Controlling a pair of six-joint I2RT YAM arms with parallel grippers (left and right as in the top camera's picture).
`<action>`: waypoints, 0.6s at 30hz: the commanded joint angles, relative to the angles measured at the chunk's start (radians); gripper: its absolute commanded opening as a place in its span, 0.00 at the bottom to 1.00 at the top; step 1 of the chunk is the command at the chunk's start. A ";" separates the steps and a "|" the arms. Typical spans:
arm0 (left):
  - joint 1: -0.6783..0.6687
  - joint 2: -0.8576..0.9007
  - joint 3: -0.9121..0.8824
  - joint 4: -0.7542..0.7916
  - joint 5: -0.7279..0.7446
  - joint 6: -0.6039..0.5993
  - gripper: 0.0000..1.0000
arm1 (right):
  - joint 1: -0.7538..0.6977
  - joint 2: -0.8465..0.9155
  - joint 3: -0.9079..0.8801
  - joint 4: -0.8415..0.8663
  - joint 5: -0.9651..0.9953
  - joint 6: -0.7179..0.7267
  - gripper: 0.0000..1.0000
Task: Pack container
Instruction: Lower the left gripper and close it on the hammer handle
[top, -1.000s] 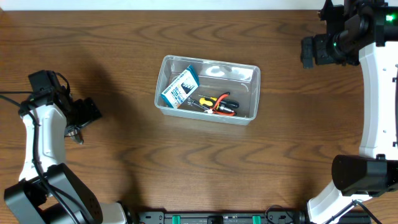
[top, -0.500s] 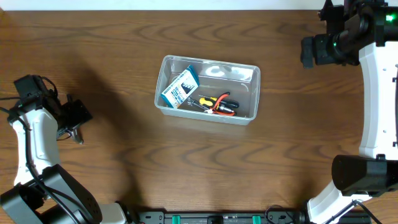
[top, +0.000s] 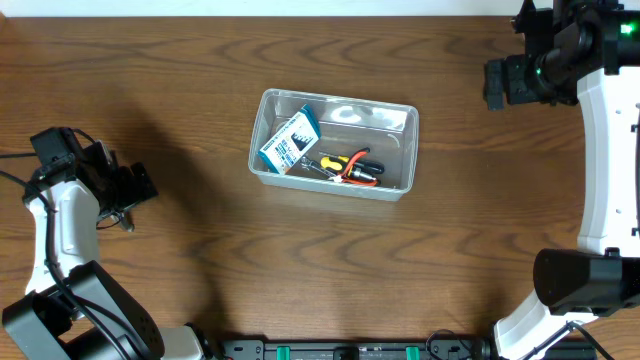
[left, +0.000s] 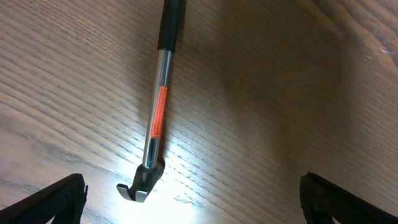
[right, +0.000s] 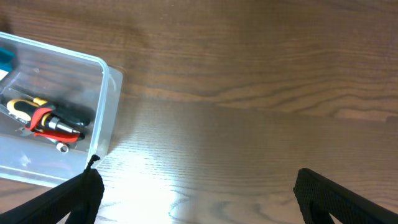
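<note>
My left gripper needs to grip the claw tool on its metal rod (top: 123, 216) (left: 151, 150), between the tool's red label and its claw.
The clear plastic container (top: 405, 118) stands mid-table and holds a blue-and-white box (top: 288, 140) and pliers with yellow and red handles (top: 346, 166). Its right end (right: 107, 99) and the pliers (right: 46, 119) show at the left of the right wrist view. A small metal claw tool with a black handle and a red label (left: 157, 118) lies on the wood at the far left (top: 122, 216). My left gripper (left: 193, 199) is open and empty just above it (top: 128, 196). My right gripper (right: 196, 193) is open and empty at the far right (top: 495, 85), away from the container.
The wooden table (top: 330, 260) ends at a pale strip along the back. The right arm's white links (top: 605, 150) run down the right side, and the left arm's base (top: 70, 310) sits at the front left.
My left arm swung a little left, then came back slightly right, staying over the claw tool. The right arm and the container's contents have not moved.
</note>
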 joint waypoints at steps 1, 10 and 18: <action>0.004 0.020 -0.002 0.002 0.008 0.018 0.98 | -0.001 0.000 -0.001 -0.002 0.007 -0.014 0.99; 0.005 0.094 -0.002 0.031 0.006 0.017 0.98 | -0.001 0.000 -0.001 -0.018 0.007 -0.014 0.99; 0.064 0.158 -0.002 0.041 0.007 0.009 0.98 | -0.001 0.000 -0.001 -0.024 0.007 -0.014 0.99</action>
